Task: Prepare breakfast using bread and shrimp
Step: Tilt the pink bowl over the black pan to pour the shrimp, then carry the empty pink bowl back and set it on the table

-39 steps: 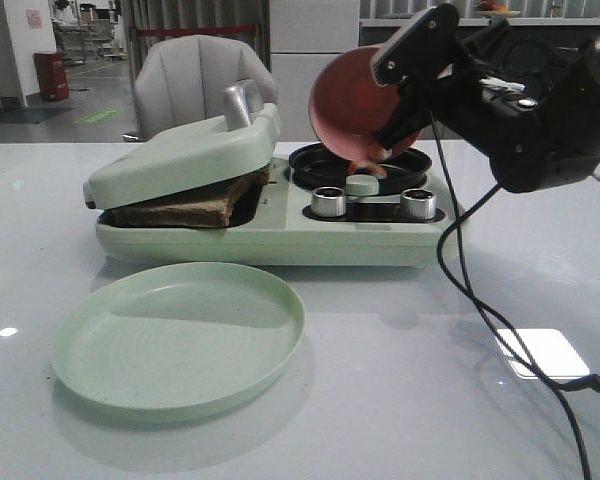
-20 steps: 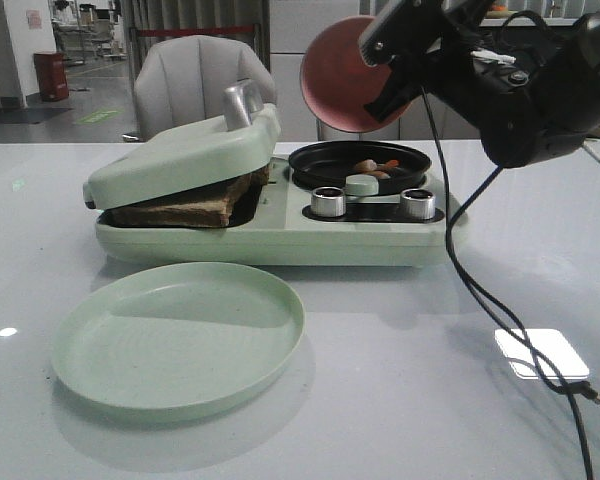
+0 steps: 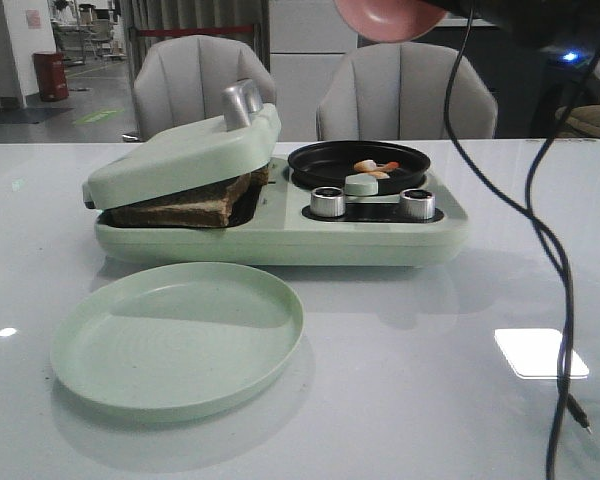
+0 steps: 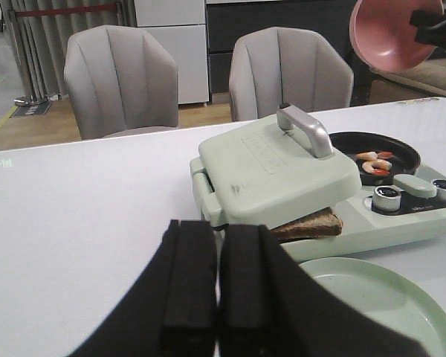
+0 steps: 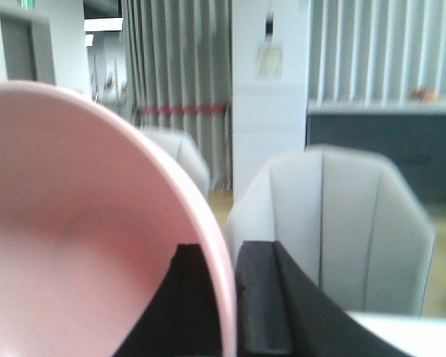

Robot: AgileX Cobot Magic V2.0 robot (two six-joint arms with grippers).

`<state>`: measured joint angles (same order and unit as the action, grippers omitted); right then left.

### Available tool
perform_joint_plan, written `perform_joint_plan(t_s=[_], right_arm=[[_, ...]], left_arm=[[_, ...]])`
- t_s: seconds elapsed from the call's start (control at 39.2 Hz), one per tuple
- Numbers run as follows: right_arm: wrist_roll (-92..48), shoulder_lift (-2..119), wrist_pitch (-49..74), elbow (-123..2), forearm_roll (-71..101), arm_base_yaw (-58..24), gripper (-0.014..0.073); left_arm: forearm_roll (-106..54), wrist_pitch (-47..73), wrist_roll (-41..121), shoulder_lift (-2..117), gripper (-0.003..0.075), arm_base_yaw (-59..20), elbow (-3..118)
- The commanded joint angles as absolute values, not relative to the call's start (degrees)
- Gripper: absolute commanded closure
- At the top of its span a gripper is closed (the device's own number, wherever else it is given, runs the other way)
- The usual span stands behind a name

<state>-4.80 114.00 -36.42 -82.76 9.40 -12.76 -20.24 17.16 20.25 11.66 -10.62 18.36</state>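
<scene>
My right gripper needs to put the pink bowl down on the white table [image 3: 566,262] next to the pan end of the sandwich maker and let it go.
The bread [image 3: 185,208] lies inside the pale green sandwich maker [image 3: 280,215], under its partly lowered lid [image 3: 185,160]; one brown corner [image 4: 312,223] shows in the left wrist view. The shrimp [image 3: 374,167] lie in the small black pan [image 3: 360,160] on the maker's right side, also seen as shrimp [image 4: 375,161]. My right gripper [image 5: 227,290] is shut on the rim of a pink bowl [image 5: 82,245], held high above the pan at the top edge of the front view [image 3: 388,15]. My left gripper [image 4: 217,286] is shut and empty, high over the table, left of the maker.
An empty pale green plate [image 3: 178,335] lies on the white table in front of the maker. Two silver knobs [image 3: 328,202] sit on the maker's front. A black cable [image 3: 550,270] hangs down at the right. Two grey chairs [image 3: 205,85] stand behind the table.
The right gripper has lifted the pink bowl up and away from the pan, almost out of the front view. The shrimp now lie in the pan.
</scene>
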Motion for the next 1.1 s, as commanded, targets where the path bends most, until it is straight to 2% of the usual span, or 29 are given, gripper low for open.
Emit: perform_joint_plan(t_s=[0.0, 0.23, 0.54, 0.84, 1.07], right_arm=[[-3.97, 106.73, -28.61, -84.53, 10.02, -12.64, 0.0461], [-3.97, 99.59, -3.8, -84.53, 10.63, -12.56, 0.0461], [-4.02, 90.47, 19.48, -84.19, 10.68, -8.53, 0.0461], [-4.02, 85.31, 33.8, -78.77, 10.74, -0.2, 0.0461], [-4.32, 84.49, 33.05, -70.3, 10.66, 2.98, 0.0461]], left_arm=[[-21.09, 12.49, 19.58, 12.22, 0.0601, -11.06, 19.92], [-21.09, 12.49, 19.58, 12.22, 0.0601, -11.06, 19.92], [-21.09, 12.49, 19.58, 12.22, 0.0601, -11.06, 19.92], [-21.09, 12.49, 19.58, 12.22, 0.0601, -11.06, 19.92], [-21.09, 12.49, 19.58, 12.22, 0.0601, -11.06, 19.92]])
